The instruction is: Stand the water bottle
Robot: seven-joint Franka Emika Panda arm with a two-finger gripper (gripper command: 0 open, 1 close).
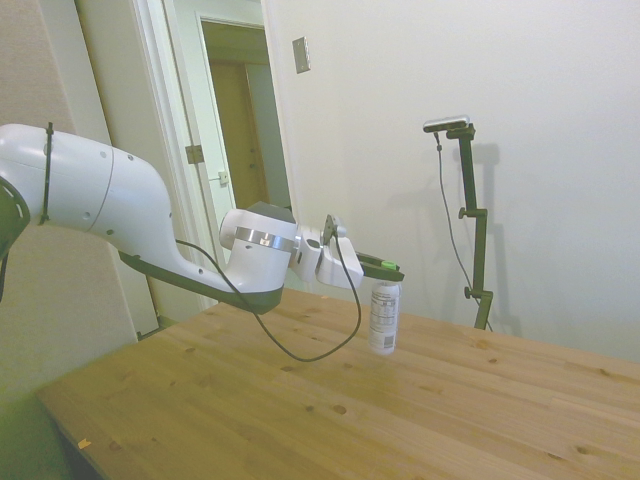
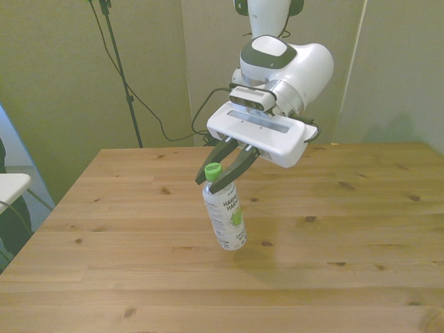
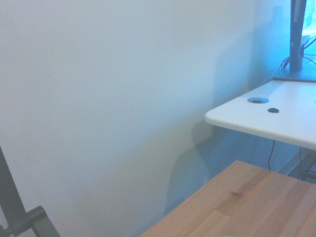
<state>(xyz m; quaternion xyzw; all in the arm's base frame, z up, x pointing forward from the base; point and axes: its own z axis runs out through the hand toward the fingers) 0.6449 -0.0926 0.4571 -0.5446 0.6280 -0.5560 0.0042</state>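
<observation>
I will set the water bottle upright with my gripper on bare wood [image 2: 209,297], toward the edge of the table that is opposite the base of my arm.
The water bottle [image 2: 226,216], clear plastic with a green cap and a white printed label, is near the middle of the wooden table [image 2: 361,229]. It is nearly upright, leaning a little toward the front view's left at the top. My gripper [image 2: 219,175] reaches in level and is shut on its neck just under the cap. In the side view the water bottle [image 1: 384,320] hangs straight below the gripper [image 1: 386,272], with its base held above the tabletop [image 1: 250,400]. The wrist view does not show the bottle.
A white desk [image 3: 266,118] with a cable hole stands beyond the wooden table's corner [image 3: 247,202], near a pale wall. A white surface edge [image 2: 10,184] sits off the table at the front view's left. An open doorway [image 1: 240,120] lies behind the arm.
</observation>
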